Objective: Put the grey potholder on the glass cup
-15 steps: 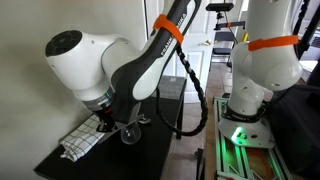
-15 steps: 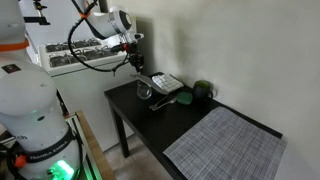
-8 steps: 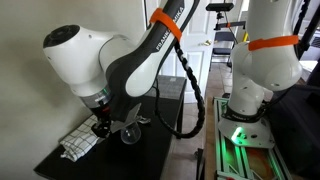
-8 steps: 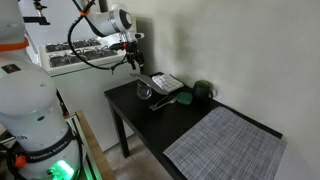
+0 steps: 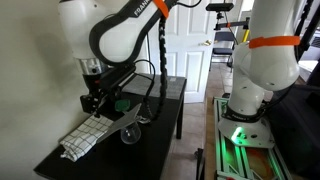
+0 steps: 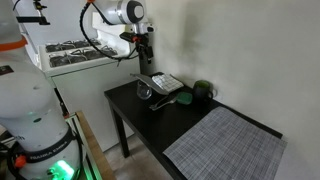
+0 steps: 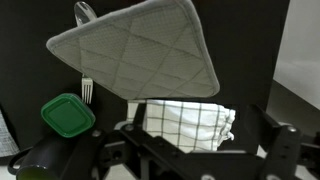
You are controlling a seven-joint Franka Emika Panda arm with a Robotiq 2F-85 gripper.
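Observation:
The grey potholder's far corner (image 5: pixel 139 105) (image 7: pixel 56 44) is between the dark green square container and the spoon. My gripper needs to close on it there.
In the wrist view the grey potholder (image 7: pixel 135 50) is a quilted square pad lying tilted and fills the upper picture. The glass cup does not show there; the pad covers that spot. In an exterior view the glass cup (image 5: pixel 130 133) stands on the dark table with the potholder (image 5: pixel 131 120) resting across its top. My gripper (image 5: pixel 96 101) hangs well above and to the side of them, open and holding nothing. Its fingers (image 7: pixel 272 140) stand wide apart at the bottom of the wrist view. It also shows high over the table's far end, my gripper (image 6: pixel 146 60).
A white checked dish towel (image 7: pixel 187 124) (image 5: pixel 85 138) lies beside the cup. A dark green square container (image 7: pixel 67 115) (image 6: pixel 203 90) sits close by. A large grey woven mat (image 6: pixel 225 143) covers the table's other end. A wall runs along the table (image 6: pixel 130 110).
The jaws have opened and let go of the potholder, which stays on the cup. The arm has lifted up and away from the table.

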